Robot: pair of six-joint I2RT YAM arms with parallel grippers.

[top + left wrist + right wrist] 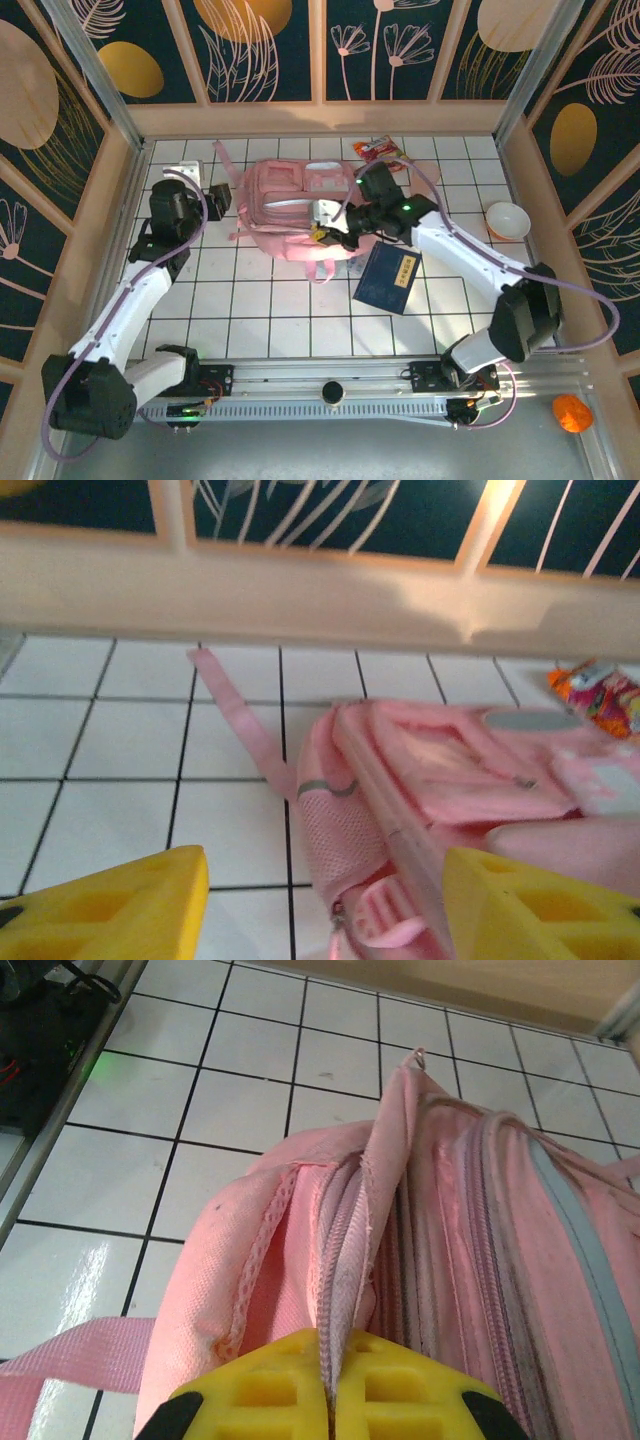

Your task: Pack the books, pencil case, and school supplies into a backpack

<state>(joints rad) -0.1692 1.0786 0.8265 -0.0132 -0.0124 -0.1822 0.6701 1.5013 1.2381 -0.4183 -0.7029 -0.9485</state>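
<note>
Next, I let go of the zipper edge with my right gripper over the near part of the pink backpack.
The pink backpack point(285, 200) lies flat at mid-table. My right gripper point(326, 228) is at its near right corner, shut on the zipper edge of the backpack point(300, 1250), and pale zipper tape runs between the yellow fingertips point(260, 1390). My left gripper point(222, 197) hovers at the bag's left side, open, with the mesh side pocket of the backpack point(345, 830) between its fingers point(110, 905) and nothing held. The navy book point(390, 278) lies flat just right of the bag. The school supplies are in view.
A red-orange snack packet point(378, 148) lies behind the bag. A white bowl point(507, 220) stands at the right. A loose pink strap point(240, 720) trails over the tiles left of the bag. Wooden walls point(320, 118) enclose the table on three sides.
</note>
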